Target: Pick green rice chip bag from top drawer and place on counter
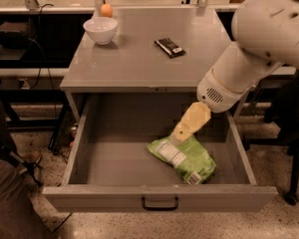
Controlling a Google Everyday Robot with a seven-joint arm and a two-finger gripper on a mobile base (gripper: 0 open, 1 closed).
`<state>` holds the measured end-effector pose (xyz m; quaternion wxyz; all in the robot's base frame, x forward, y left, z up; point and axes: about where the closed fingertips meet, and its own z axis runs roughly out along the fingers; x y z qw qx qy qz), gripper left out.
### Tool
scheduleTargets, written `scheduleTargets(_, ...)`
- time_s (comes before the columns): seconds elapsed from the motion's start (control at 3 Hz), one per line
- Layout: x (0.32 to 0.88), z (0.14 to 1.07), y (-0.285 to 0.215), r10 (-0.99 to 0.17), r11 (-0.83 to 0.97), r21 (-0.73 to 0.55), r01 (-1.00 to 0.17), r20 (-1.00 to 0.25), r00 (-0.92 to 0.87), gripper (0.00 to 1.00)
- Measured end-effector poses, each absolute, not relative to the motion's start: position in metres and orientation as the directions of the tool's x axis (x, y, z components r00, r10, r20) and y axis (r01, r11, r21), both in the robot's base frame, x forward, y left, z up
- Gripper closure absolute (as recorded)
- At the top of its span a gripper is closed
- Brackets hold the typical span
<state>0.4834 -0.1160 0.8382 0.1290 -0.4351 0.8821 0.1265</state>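
Observation:
The robot's gripper needs to close on the green rice chip bag's far long edge (201,151), the one away from the handle of the drawer.
The green rice chip bag (185,159) lies flat in the open top drawer (159,198), right of its middle, white label up. My gripper (178,135) reaches down into the drawer from the upper right on a large white arm and sits just above the bag's far edge, touching or nearly touching it. The grey counter (134,54) is above the drawer.
On the counter stand a white bowl (100,29) at the back left, an orange ball (106,10) behind it, and a small dark wrapped bar (169,47) near the middle right. Dark shelving and cables flank the cabinet. A person's leg shows at the lower left.

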Motion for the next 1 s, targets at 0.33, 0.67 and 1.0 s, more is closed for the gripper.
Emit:
scheduleTargets(0.33,0.484,0.837,-0.114,-0.696,0.635,0.127,-0.762,-0.335,-0.635,0.00)
scheduleTargets(0.67,0.484,0.837,-0.114,-0.696,0.635,0.127,-0.762,-0.335,-0.635,0.00)
scheduleTargets(1.0,0.492,0.807,-0.107,-0.699,0.652,0.104,-0.751,-0.302,-0.649,0.00)
